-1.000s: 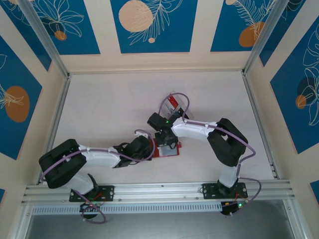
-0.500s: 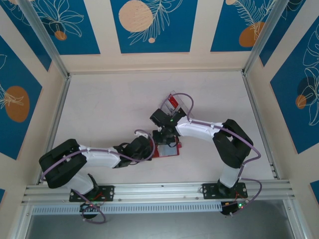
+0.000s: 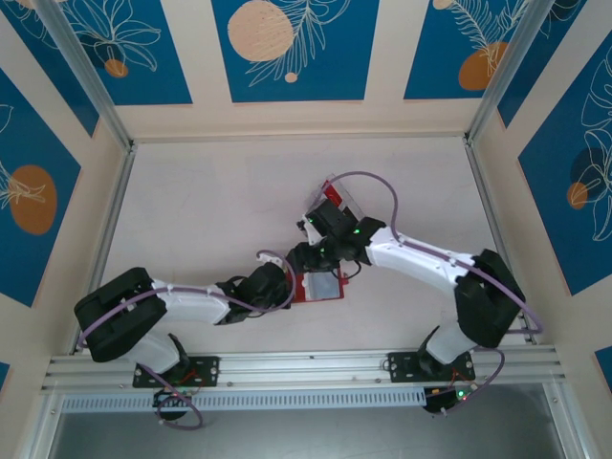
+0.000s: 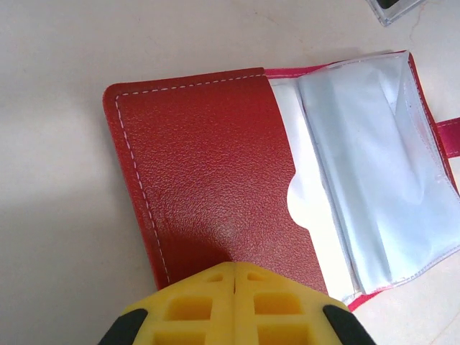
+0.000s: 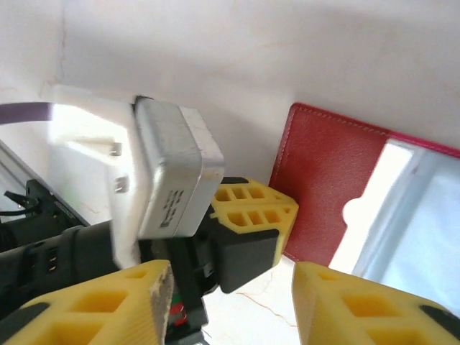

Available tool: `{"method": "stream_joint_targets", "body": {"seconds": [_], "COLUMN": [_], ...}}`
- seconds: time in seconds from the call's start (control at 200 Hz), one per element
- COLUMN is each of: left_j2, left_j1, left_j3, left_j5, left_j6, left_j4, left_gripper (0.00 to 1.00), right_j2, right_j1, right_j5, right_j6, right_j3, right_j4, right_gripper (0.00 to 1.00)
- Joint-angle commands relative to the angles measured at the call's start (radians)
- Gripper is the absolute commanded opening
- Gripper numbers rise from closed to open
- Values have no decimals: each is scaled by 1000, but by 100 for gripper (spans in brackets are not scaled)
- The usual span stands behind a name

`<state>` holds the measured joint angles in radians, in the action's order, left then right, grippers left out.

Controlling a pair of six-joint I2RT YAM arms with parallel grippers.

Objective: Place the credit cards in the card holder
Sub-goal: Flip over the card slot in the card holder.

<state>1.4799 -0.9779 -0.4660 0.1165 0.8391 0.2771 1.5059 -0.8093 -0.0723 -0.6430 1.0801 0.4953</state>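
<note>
The clear sleeves lie flat in a stack, so the robot's right gripper will pinch their far edge (image 4: 338, 66) and fold one toward the red cover while the left gripper holds the cover steady.
The card holder (image 4: 208, 158) lies open on the table: a dark red cover on the left, clear sleeves (image 4: 381, 165) on the right, and a snap tab (image 4: 449, 136). My left gripper (image 4: 234, 269) is shut, with its yellow tips resting on the red cover's near edge. In the top view it (image 3: 289, 283) sits at the left edge of the card holder (image 3: 325, 286). My right gripper (image 5: 230, 302) is open with nothing between its fingers, hovering beside the left gripper's fingers (image 5: 251, 208) and the card holder (image 5: 323, 172). A red credit card (image 3: 332, 194) lies in the clear tray.
The clear plastic tray (image 3: 340, 201) stands just behind the right wrist, and its corner (image 4: 394, 7) shows in the left wrist view. The two arms meet close together over the middle of the white table (image 3: 210, 210). Metal rails border the table.
My right gripper has opened from shut. Its wrist has pulled back a little toward the tray and its elbow has swung out to the right. The left arm and card holder have not moved.
</note>
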Motion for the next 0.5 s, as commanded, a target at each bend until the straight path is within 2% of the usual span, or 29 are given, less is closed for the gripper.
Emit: {"method": "stream_joint_targets", "body": {"seconds": [0.0, 0.115, 0.235, 0.495], "left_j2": [30, 29, 37, 38], "left_j1": [-12, -12, -12, -12], "left_j3": [45, 43, 38, 36], "left_j5": [-6, -10, -12, -12], "left_j6": [5, 3, 3, 6], "left_j4": [-121, -120, -116, -122], "left_gripper": [0, 0, 0, 0], "right_j2": [-41, 25, 96, 241], "right_j1": [25, 38, 45, 57], "right_j5": [158, 287, 315, 382], "right_j6": [23, 15, 9, 17], "right_j3": [7, 23, 32, 98], "right_j4": [128, 217, 201, 201], "right_gripper": [53, 48, 44, 49]}}
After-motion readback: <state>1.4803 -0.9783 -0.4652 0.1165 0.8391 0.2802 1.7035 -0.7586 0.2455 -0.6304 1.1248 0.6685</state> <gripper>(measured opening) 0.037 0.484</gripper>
